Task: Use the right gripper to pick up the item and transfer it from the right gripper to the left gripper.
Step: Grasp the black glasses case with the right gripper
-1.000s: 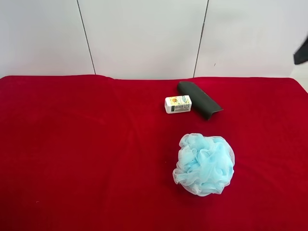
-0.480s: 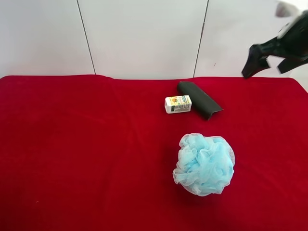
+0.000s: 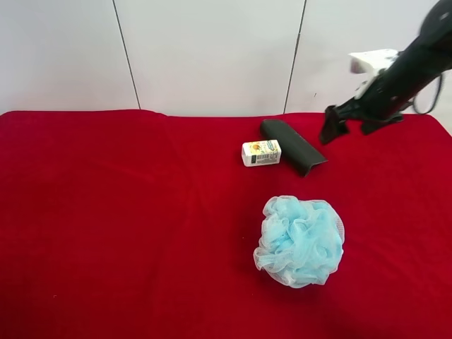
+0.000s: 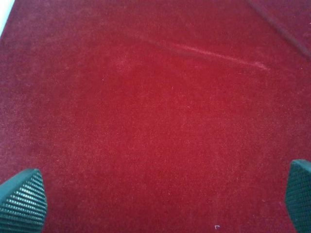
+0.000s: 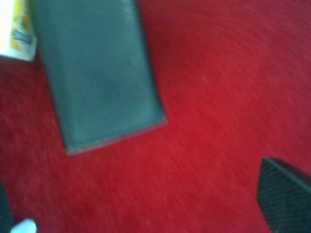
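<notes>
The dark case's near end (image 3: 306, 155), the one closer to the pale blue bath puff, is the next place my right gripper should move to and close on.
The item, a long dark blackish-green case (image 3: 293, 146), lies on the red cloth at the back, slanted, with one end next to the small white box. In the right wrist view the case (image 5: 97, 73) fills the upper left. My right gripper (image 3: 351, 128), on the black arm with the white bracket, hovers just right of the case, open and empty. One of its fingertips (image 5: 284, 199) shows in the right wrist view, apart from the case. My left gripper (image 4: 160, 199) is open and empty over bare red cloth. It is out of the exterior high view.
A small white printed box (image 3: 261, 152) sits against the case's left side and also shows in the right wrist view (image 5: 17, 29). A pale blue mesh bath puff (image 3: 300, 241) lies nearer the front. The red cloth (image 3: 106, 226) covers the table, with a white wall behind.
The right arm has come in from the exterior high view's upper right edge and moved down and left, close to the case. The case, box and puff have not moved.
</notes>
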You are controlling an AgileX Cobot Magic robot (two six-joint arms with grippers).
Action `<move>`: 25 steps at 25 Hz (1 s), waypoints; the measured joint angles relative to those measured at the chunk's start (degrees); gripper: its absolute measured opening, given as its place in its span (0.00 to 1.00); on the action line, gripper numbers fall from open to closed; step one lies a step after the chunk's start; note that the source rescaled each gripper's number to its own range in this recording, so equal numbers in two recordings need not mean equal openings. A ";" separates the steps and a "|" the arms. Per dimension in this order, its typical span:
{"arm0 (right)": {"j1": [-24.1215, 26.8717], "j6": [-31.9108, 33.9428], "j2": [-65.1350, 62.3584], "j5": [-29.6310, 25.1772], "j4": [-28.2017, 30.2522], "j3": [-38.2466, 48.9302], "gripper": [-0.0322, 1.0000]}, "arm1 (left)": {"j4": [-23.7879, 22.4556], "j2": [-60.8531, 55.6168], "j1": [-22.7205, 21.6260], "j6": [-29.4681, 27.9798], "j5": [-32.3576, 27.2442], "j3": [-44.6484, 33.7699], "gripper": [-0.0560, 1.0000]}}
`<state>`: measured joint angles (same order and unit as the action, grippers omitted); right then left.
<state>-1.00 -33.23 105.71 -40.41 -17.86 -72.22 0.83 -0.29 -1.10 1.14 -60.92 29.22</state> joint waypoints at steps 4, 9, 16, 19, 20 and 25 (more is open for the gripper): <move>-3.92 -0.55 3.74 5.82 -0.21 0.00 1.00 | 0.00 0.00 0.00 0.00 0.00 0.00 0.98; -5.11 -0.55 5.17 10.82 -0.21 0.00 1.00 | 0.00 0.00 0.00 0.00 0.00 0.00 0.98; -5.11 -0.55 6.12 12.91 -0.15 -0.02 1.00 | 0.00 0.00 0.00 0.00 0.00 0.00 0.98; -5.11 -0.55 8.43 13.63 -0.15 -0.02 1.00 | 0.00 0.00 0.00 0.00 0.00 0.00 0.98; -5.11 -0.55 8.43 13.63 -0.15 -0.02 1.00 | 0.00 0.00 0.00 0.00 0.00 0.00 0.98; -5.11 -0.38 11.08 14.95 -0.31 -0.02 1.00 | 0.00 0.00 0.00 0.00 0.00 0.00 0.98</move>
<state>-6.11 -33.61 116.79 -25.46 -18.18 -72.24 0.83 -0.29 -1.10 1.14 -60.92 29.22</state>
